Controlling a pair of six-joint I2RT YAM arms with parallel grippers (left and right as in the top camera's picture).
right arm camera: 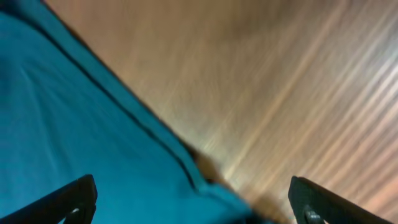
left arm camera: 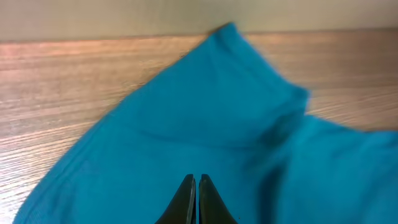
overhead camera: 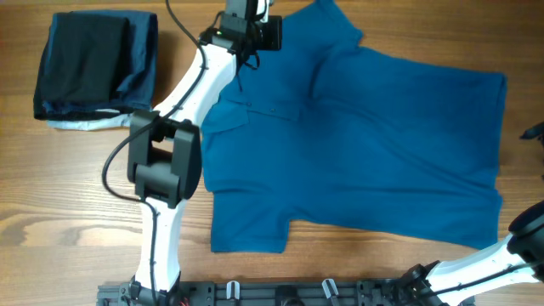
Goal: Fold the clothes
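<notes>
Next, my right gripper should close and press its fingertips onto the blue polo shirt near the far hem corner (overhead camera: 489, 92), the corner away from the black rail.
The clothes, a medium-blue polo shirt (overhead camera: 365, 144), lie spread on the wooden table with the collar at the left. My left gripper (overhead camera: 265, 32) sits over the shirt's far shoulder by the upper sleeve. In the left wrist view its jaws (left arm camera: 197, 180) are shut on the blue fabric (left arm camera: 186, 118), with a sliver of blue between the tips. The sleeve stretches away beyond them. My right gripper (right arm camera: 196, 202) hangs open over the shirt's hem corner (right arm camera: 93, 137), one finger over cloth and one over bare wood, holding nothing. In the overhead view it is barely visible at the right edge (overhead camera: 535, 132).
A stack of folded dark navy garments (overhead camera: 93, 68) with a pale blue edge lies at the back left. The left arm (overhead camera: 166, 170) reaches across the table's left side. A black rail (overhead camera: 280, 293) runs along the front edge.
</notes>
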